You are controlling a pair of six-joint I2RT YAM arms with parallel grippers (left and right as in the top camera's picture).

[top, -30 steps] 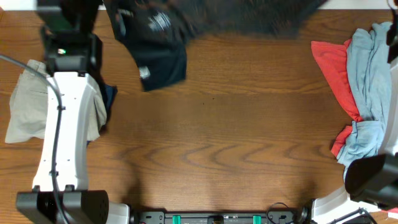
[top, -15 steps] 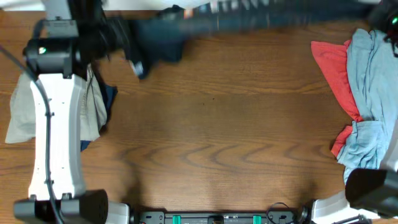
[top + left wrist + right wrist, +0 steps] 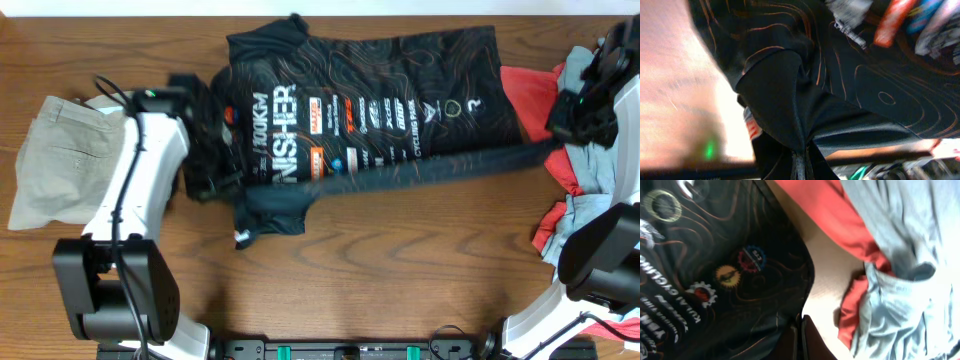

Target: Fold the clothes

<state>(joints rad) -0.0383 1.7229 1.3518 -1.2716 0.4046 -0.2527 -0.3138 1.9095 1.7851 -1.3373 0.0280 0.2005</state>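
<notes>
A crooked flap sticks out from the black jersey's near edge beside my left gripper, which should open, take the flap's tip [image 3: 246, 234] and straighten it.
The black jersey [image 3: 380, 90] with orange contour lines and sponsor logos lies spread logo side up across the far middle of the table. Its near edge is pulled taut in a dark band between my two grippers. My left gripper [image 3: 212, 185] is shut on the jersey's left part by a sleeve, and the wrist view shows bunched black fabric [image 3: 850, 100] running into the jaws [image 3: 800, 170]. My right gripper [image 3: 563, 135] is shut on the jersey's right corner, and the wrist view shows the fabric [image 3: 715, 280] pinched at the jaws [image 3: 801, 340].
Folded beige trousers [image 3: 55, 160] lie at the left under my left arm. A red garment [image 3: 530, 90] and a light blue garment [image 3: 600, 220] are piled at the right edge, and both show in the right wrist view, red [image 3: 840, 225] and light blue [image 3: 910, 255].
The jersey was a blurred bundle swung at the far edge. It now lies spread on the table. Both grippers have come toward the front, still holding it.
</notes>
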